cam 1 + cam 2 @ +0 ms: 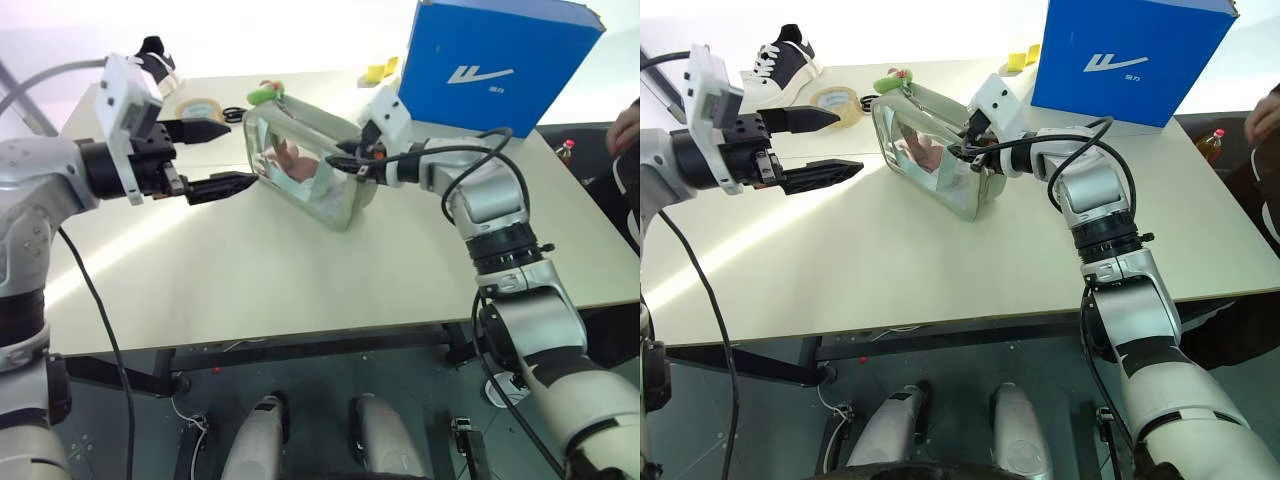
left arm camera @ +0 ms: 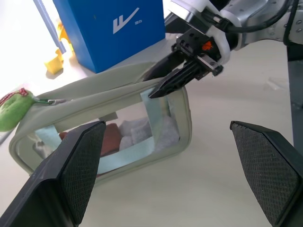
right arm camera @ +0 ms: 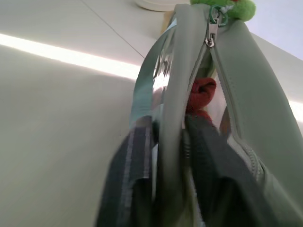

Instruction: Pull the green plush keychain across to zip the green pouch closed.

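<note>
The green pouch slants, its green plush keychain beyond my left gripper; next my right gripper regrips the pouch's rim (image 3: 171,106) and pulls it square and nearer.
The green pouch (image 1: 300,170) lies on the table (image 1: 260,280), its top zipper open and red and white contents showing through the clear side. The green plush keychain (image 1: 262,94) sits at the pouch's far end, tied to the zipper pull (image 3: 210,34). My right gripper (image 1: 338,165) is shut on the fabric rim at the pouch's near end; the right wrist view shows its fingers (image 3: 137,189) pinching one side of the open top. My left gripper (image 1: 240,155) hangs open just left of the pouch, touching nothing.
A big blue box (image 1: 495,65) stands behind the pouch at the back right. A yellow tape roll (image 1: 200,108) and a black-and-white shoe (image 1: 780,55) lie at the back left. A small bottle (image 1: 567,150) and a person's hand (image 1: 628,125) are at the right edge.
</note>
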Motion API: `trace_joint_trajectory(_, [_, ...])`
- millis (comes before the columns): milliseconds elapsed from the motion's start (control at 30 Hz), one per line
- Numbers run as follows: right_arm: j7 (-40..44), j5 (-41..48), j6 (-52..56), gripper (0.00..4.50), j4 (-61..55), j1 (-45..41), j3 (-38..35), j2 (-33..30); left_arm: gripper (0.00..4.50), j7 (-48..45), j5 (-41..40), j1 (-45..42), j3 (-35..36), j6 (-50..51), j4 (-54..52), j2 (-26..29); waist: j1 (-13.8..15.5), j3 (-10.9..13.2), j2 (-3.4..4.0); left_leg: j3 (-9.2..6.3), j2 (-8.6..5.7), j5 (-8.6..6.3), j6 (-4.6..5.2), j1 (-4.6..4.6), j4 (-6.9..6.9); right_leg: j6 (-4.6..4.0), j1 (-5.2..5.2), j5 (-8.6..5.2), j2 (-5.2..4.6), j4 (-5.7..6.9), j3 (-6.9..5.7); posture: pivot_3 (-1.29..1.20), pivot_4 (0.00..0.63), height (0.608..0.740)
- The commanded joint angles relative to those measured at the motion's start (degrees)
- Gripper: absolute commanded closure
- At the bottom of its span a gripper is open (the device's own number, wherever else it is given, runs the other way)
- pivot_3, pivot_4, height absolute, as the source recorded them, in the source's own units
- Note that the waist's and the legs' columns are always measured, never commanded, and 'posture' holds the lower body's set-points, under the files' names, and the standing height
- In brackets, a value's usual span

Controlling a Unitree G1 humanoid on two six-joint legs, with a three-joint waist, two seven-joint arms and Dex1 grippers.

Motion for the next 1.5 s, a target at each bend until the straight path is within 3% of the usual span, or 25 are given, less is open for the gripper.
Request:
trace_joint_trajectory(33, [2.0, -0.3, -1.4, 4.43, -2.2, -1.1, 0.1, -0.3, 0.00, 0.4, 0.3, -0.1, 1.6, -1.6, -0.3, 0.6, 0.0, 0.0, 0.00, 0.00, 0.00, 0.00, 0.00, 0.00, 0.00, 0.00, 0.00, 0.00, 0.00, 0.00, 0.00, 0.00, 0.150, 0.740])
trace_joint_trajectory(233, [21.0, 3.8, -9.2, 4.43, -4.6, 0.1, 0.8, -5.5, 0.00, 0.4, 1.1, -0.4, 3.4, -2.2, 3.4, 1.9, 0.0, 0.0, 0.01, 0.00, 0.00, 0.00, 0.00, -0.01, 0.00, 0.02, 0.00, 0.00, 0.00, -0.01, 0.00, 0.00, 0.150, 0.740])
trace_joint_trajectory(367, [30.1, -0.9, -19.3, 4.43, 3.8, -1.1, 2.8, -13.1, 0.00, -0.4, 1.2, 0.3, 4.5, -2.5, 4.7, 3.9, 0.1, 0.0, 0.01, 0.00, -0.02, 0.00, 0.00, 0.00, 0.00, 0.03, 0.03, -0.01, 0.00, -0.03, -0.01, 0.00, 0.150, 0.740])
trace_joint_trajectory(467, [30.7, -3.3, -25.1, 4.43, 10.5, -2.6, 2.7, -15.2, 0.00, -0.7, 1.0, 1.0, 5.0, -2.3, 4.6, 5.1, 0.0, 0.0, 0.01, 0.01, -0.02, -0.01, -0.01, 0.02, 0.01, 0.01, 0.07, -0.01, -0.01, -0.06, -0.01, 0.00, 0.150, 0.740])
trace_joint_trajectory(833, [22.0, -6.8, -33.2, 4.43, 26.4, -8.4, 0.1, -12.2, 0.00, -1.0, 1.9, -1.3, 2.7, -3.6, 6.2, 4.9, 0.0, 0.0, 0.01, 0.01, 0.00, 0.00, -0.03, 0.05, 0.01, 0.00, 0.08, -0.01, -0.01, -0.03, 0.00, 0.00, 0.150, 0.740])
trace_joint_trajectory(1000, [23.4, -6.6, -32.2, 2.54, 23.4, -8.2, -0.7, -12.6, 0.00, -1.7, 2.0, -1.5, 2.3, -3.9, 6.4, 5.0, -0.1, 0.0, 0.03, 0.01, -0.01, 0.00, -0.03, 0.05, 0.01, 0.00, 0.06, 0.00, 0.00, -0.01, 0.00, 0.00, 0.150, 0.740])
trace_joint_trajectory(1033, [23.6, -6.2, -31.6, 2.00, 22.4, -8.7, -0.9, -12.6, 0.00, -1.7, 2.1, -1.5, 2.4, -3.9, 6.5, 5.0, -0.2, 0.0, 0.03, 0.01, 0.00, 0.00, -0.03, 0.05, 0.01, 0.00, 0.05, 0.00, 0.00, 0.00, 0.00, 0.00, 0.150, 0.740])
trace_joint_trajectory(1267, [25.3, -4.5, -25.4, 2.00, 12.1, -8.4, -0.7, -11.1, 0.00, -1.6, 2.2, -1.4, 2.0, -4.3, 6.5, 4.5, -0.2, 0.0, 0.05, 0.01, 0.00, 0.00, -0.03, 0.05, 0.00, 0.01, 0.04, 0.00, 0.00, 0.02, 0.00, 0.00, 0.150, 0.740])
trace_joint_trajectory(1500, [22.0, -8.2, -26.0, 2.00, 14.8, -8.4, 1.0, -9.1, 0.00, -1.2, 2.3, -1.2, 1.9, -4.7, 6.4, 4.3, 0.0, 0.0, 0.04, 0.01, -0.01, 0.00, -0.03, 0.05, 0.02, 0.01, 0.05, 0.00, -0.01, 0.01, 0.00, 0.00, 0.150, 0.740])
